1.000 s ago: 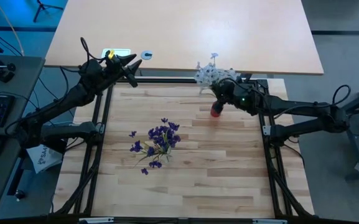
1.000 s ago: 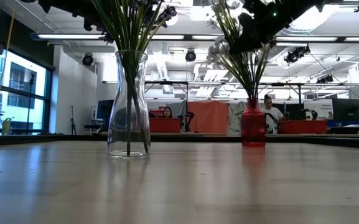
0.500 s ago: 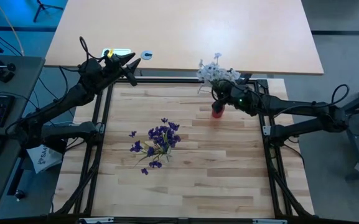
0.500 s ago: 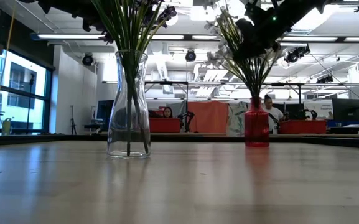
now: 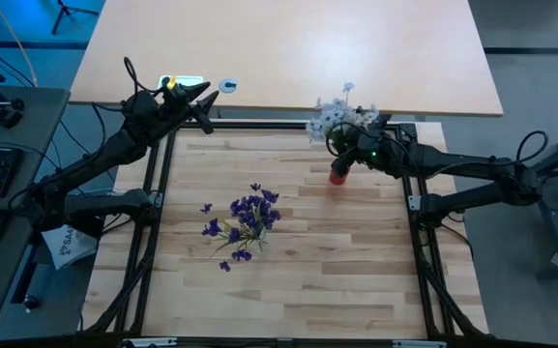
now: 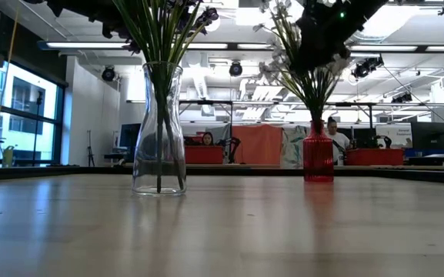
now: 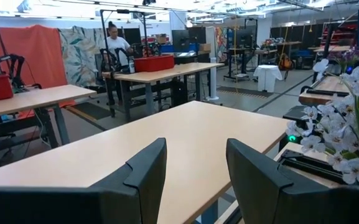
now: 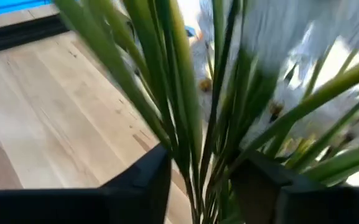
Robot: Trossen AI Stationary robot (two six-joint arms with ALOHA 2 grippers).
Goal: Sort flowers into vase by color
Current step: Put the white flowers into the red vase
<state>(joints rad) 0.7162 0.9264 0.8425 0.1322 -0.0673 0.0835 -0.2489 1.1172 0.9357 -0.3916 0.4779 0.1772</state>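
Note:
Next, I open my right gripper, take the white flowers' green stems closer to the blossoms (image 8: 191, 81) and settle them deeper, because the flowers stand too high above the red vase.
The small red vase (image 5: 337, 176) stands on its base near the far right of the wooden table, also seen in the low view (image 6: 318, 158). The white flowers (image 5: 341, 118) stand in it with their green stems in its neck. My right gripper (image 5: 348, 147) is just above the vase, opening around those stems. The purple flowers (image 5: 248, 217) stand in a clear glass vase (image 6: 158, 131) near the table's middle. My left gripper (image 5: 204, 101) waits open, high at the far left corner, touching nothing. My right gripper (image 8: 198, 168) has the bundle of green stems (image 8: 188, 143) of the white flowers between its two fingers (image 8: 145, 180), a little above the red vase's neck. Several stems lie in the gap. Their lower ends stay in the vase, which rests on the table.
A dark metal frame (image 5: 162, 184) borders the wooden table on all sides. A pale desk (image 5: 288, 48) lies beyond the far edge. Bare wood spreads across the near half of the table. People sit at desks in the room behind (image 6: 333, 135).
My right gripper has moved slightly toward the table's right edge, and the white blossoms have swung with it to the right. The red vase has slid a little to the right along the table.

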